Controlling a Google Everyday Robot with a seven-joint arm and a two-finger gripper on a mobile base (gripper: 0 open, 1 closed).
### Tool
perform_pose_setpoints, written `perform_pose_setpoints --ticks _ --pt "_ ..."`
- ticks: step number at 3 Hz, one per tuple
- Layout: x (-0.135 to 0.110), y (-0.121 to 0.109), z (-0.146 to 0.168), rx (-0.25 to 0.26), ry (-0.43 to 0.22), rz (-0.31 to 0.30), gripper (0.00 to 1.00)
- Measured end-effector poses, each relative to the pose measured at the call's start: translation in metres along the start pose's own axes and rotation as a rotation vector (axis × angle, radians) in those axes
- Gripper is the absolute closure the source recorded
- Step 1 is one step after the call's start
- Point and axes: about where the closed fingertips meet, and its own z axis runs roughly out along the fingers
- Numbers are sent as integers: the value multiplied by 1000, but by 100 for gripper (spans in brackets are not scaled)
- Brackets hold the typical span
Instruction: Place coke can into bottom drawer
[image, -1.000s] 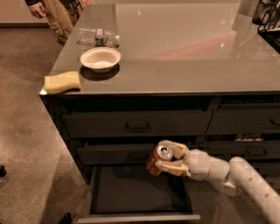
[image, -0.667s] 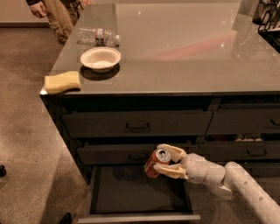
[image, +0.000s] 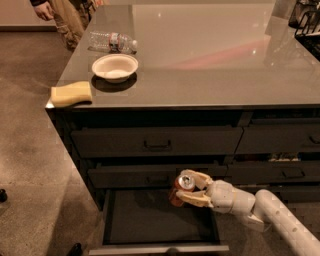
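Observation:
The robot's gripper needs to lower the coke can, still well above the open drawer, before letting go of it on the bottom drawer's dark bottom (image: 178, 226), midway front to back, towards the side of the robot's arm.
The coke can (image: 181, 189) is a small red can with a silver top, held upright in my gripper (image: 192, 188), whose pale fingers are shut around it. My white arm comes in from the lower right. The can hangs over the right part of the bottom drawer (image: 125, 227), which is pulled open, with a flat dark inside and a pale front edge (image: 160, 248). The can's base is over the drawer floor; I cannot tell how high, or whether it touches.
Two shut drawer fronts with black bar handles (image: 157, 145) sit above the open drawer. On the grey countertop (image: 210, 65) lie a white bowl (image: 115, 67), a yellow sponge (image: 71, 93) and a clear plastic bottle (image: 112, 42). A person (image: 65, 12) stands at the far left.
My gripper with the can has moved slightly left and lower, toward the open drawer's inside. Nothing else has moved.

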Motion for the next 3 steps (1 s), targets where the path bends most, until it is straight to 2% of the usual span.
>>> perform_pose_setpoints --ticks 1,2,3 --pt "88 -22 -30 68 104 -22 100" --pt "156 -36 -57 99 203 -66 100" --pt "156 -36 -57 99 203 -66 100"
